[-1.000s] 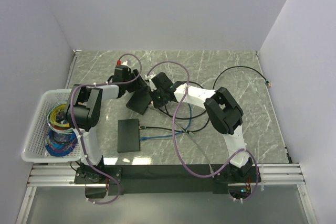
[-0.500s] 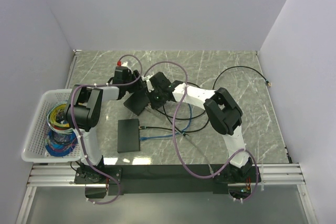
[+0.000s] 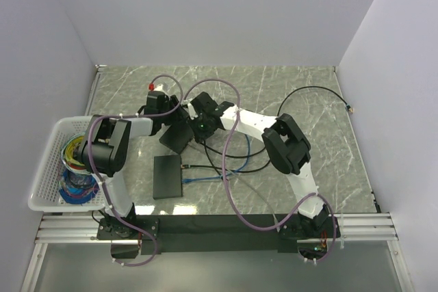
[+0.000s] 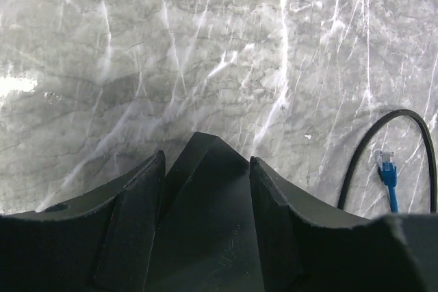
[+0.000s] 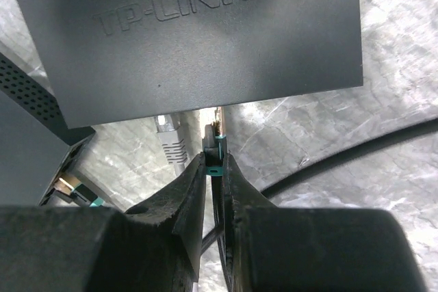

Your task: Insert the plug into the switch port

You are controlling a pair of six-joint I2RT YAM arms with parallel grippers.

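Observation:
My right gripper is going to let go of the green-booted plug in the black TP-LINK switch's port [image 3: 194,136] [image 5: 213,113] next to the grey plug.
A black TP-LINK switch [image 5: 191,32] is held tilted off the marble table by my left gripper [image 3: 171,117], which is shut on its edge [image 4: 205,217]. In the top view the switch [image 3: 179,133] sits between both grippers. My right gripper [image 5: 214,169] is shut on a plug with a green boot [image 5: 216,158] on a black cable, held just below the switch's port side. A grey plug [image 5: 171,141] sits in a port right beside it on the left.
A second black box [image 3: 168,176] lies near the front with a blue cable [image 3: 212,176] in it. Black cable loops [image 3: 321,100] lie at right. A white basket [image 3: 48,169] of coiled cables stands at left. A loose blue plug [image 4: 388,169] lies on the marble.
Both grippers and the switch have shifted slightly left, the left gripper and the switch also to the front. The right gripper has closed in on the switch with the plug.

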